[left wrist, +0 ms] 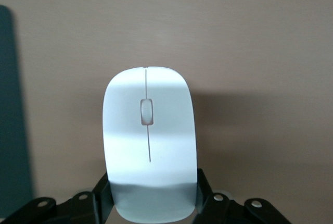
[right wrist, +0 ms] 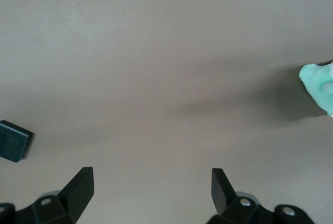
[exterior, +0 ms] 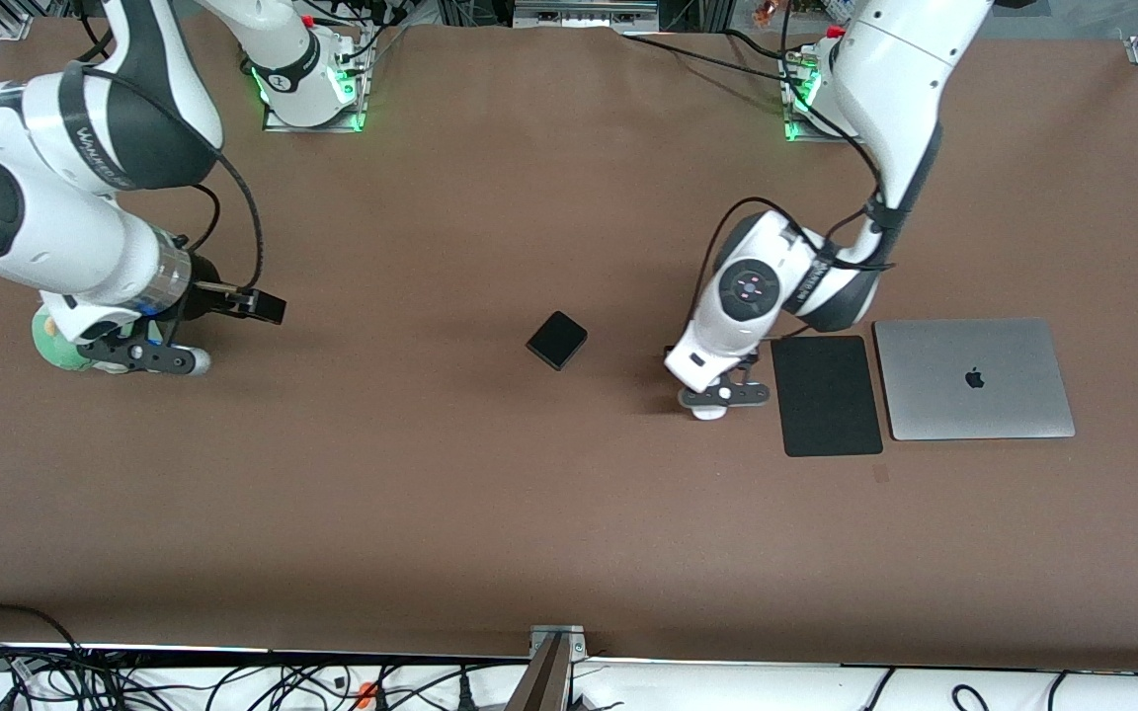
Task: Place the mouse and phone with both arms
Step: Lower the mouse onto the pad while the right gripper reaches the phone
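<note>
The robot's left gripper needs to release the white mouse, now held low beside the pad, on the middle of the black mouse pad (exterior: pixel 832 392).
The white mouse (left wrist: pixel 148 130) sits between the black fingers of my left gripper (left wrist: pixel 151 195), which is shut on its rear end. From the front, that gripper (exterior: pixel 722 397) is low at the table beside the black mouse pad (exterior: pixel 826 395), and only a bit of the mouse (exterior: pixel 709 412) shows under it. The phone, a small black slab, lies flat mid-table, apart from both arms. My right gripper (exterior: pixel 169 357) waits at the right arm's end of the table. Its jaws are open over bare table (right wrist: pixel 152 182), and the phone (right wrist: pixel 13 140) shows at the edge of that view.
A closed silver laptop (exterior: pixel 972 378) lies beside the mouse pad, toward the left arm's end. A green plush toy (exterior: pixel 55 341) sits by the right gripper and also shows in the right wrist view (right wrist: pixel 318 86). Brown cloth covers the table (exterior: pixel 431 494).
</note>
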{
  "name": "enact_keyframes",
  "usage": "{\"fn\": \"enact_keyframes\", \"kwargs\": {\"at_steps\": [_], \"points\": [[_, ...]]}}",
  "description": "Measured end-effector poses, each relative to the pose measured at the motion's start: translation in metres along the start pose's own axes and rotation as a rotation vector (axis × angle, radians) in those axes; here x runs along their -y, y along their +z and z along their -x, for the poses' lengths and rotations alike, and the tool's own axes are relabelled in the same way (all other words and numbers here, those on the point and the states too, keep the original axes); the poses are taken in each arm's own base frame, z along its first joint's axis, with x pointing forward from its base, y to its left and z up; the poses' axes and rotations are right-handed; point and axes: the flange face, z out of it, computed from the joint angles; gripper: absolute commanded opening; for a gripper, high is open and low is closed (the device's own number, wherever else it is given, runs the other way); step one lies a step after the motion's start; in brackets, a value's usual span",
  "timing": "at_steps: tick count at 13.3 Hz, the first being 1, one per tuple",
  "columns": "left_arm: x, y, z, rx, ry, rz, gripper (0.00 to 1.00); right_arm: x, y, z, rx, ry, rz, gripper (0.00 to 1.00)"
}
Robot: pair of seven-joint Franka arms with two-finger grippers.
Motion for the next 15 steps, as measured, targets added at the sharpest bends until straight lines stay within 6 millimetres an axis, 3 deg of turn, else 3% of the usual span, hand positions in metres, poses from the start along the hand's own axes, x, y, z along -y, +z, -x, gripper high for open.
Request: {"fn": "enact_keyframes", "kwargs": {"at_steps": [6,9,10,11,12,13,15], "points": [[0.121,0.021,-0.025,0.050,0.112,-0.042,0.40,0.100,0.040,0.023,-0.045,0.127,-0.006,1.00],[0.162,0.032,-0.026,0.079,0.138,-0.050,0.43,0.142,0.065,0.035,-0.057,0.206,-0.010,1.00],[0.170,0.035,-0.025,0.088,0.143,-0.053,0.49,0.156,0.074,0.040,-0.063,0.240,-0.014,1.00],[0.177,0.037,-0.024,0.093,0.146,-0.055,0.63,0.171,0.084,0.045,-0.068,0.275,-0.019,1.00],[0.181,0.039,-0.023,0.097,0.147,-0.056,0.87,0.186,0.095,0.051,-0.075,0.301,-0.025,1.00],[0.183,0.039,-0.022,0.099,0.148,-0.056,1.00,0.205,0.108,0.059,-0.084,0.319,-0.033,1.00],[0.183,0.039,-0.021,0.100,0.149,-0.056,1.00,0.242,0.141,0.077,-0.099,0.337,-0.049,1.00]]}}
